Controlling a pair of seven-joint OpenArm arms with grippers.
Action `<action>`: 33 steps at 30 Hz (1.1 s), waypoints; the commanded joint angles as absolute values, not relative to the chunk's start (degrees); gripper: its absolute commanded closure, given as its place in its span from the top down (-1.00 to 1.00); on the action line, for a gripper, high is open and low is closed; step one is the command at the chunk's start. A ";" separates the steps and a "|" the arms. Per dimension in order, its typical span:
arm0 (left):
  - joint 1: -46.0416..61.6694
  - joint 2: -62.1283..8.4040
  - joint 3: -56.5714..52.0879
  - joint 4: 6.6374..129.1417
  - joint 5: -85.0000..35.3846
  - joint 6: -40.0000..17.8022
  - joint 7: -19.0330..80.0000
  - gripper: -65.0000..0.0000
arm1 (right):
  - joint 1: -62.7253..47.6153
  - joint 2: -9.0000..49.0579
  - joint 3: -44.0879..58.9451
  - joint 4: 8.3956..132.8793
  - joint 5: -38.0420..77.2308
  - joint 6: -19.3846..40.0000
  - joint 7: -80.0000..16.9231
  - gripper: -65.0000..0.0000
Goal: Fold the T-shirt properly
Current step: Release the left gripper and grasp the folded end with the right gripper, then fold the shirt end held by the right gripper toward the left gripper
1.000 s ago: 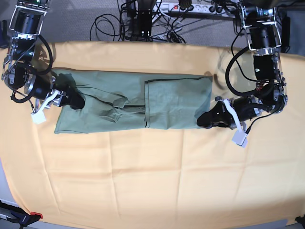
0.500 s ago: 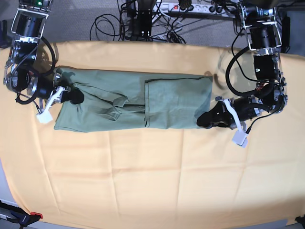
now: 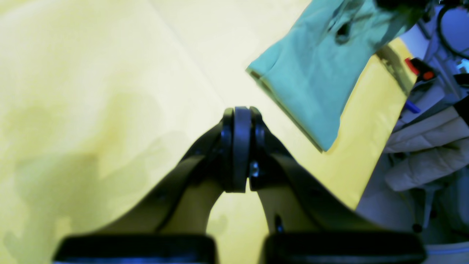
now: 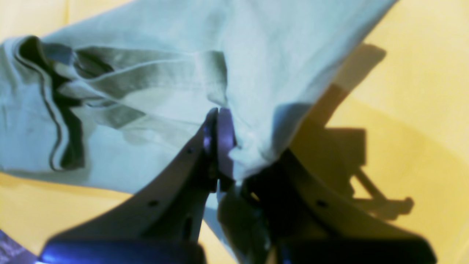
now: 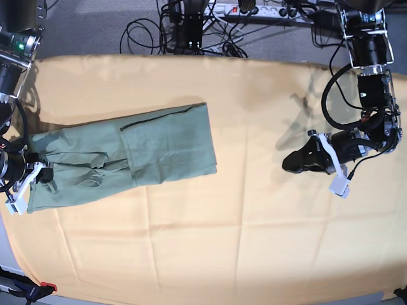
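Note:
Next, my right gripper releases the T-shirt's gripped end, now lifted a little, on the bare cloth [image 5: 245, 136] just beyond the shirt's opposite straight edge.
The sage-green T-shirt [image 5: 159, 146] lies folded into a long band on the yellow-orange cloth, slanting from the middle toward the left edge. My right gripper [image 5: 43, 175], on the base view's left, is shut on the shirt's left end. In the right wrist view its jaws [image 4: 223, 124] pinch a bunch of the green cloth [image 4: 256, 55], lifted a little. My left gripper [image 5: 289, 164], on the base view's right, is shut and empty over bare cloth, well apart from the shirt. In the left wrist view its closed jaws [image 3: 238, 113] point toward a shirt corner [image 3: 315, 73].
The yellow-orange cloth [image 5: 254, 241] covers the table. Cables and a power strip [image 5: 210, 19] lie beyond its far edge. A red clamp [image 5: 41, 287] sits at the front left corner. A pale padded garment [image 3: 425, 154] lies off the table's side.
My right gripper has pulled the shirt far to the base view's left and tilted it. The shirt's right end has left my left gripper, which has shifted slightly right.

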State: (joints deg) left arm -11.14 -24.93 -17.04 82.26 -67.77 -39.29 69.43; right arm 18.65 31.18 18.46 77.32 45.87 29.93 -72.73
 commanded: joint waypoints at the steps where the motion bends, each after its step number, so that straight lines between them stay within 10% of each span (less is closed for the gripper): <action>1: -12.27 -25.85 -17.30 83.13 -69.54 -39.42 68.31 -1.00 | 20.18 32.38 18.85 79.05 47.68 29.80 -73.19 -1.00; 12: -12.23 -25.74 -17.26 83.13 -69.49 -39.42 69.08 -1.00 | 19.51 32.36 18.85 84.79 85.00 36.80 -80.00 -1.00; 33: -12.23 -25.74 -17.26 83.13 -67.85 -39.44 68.99 -1.00 | 11.92 18.37 14.28 96.66 85.00 36.01 -80.00 -1.00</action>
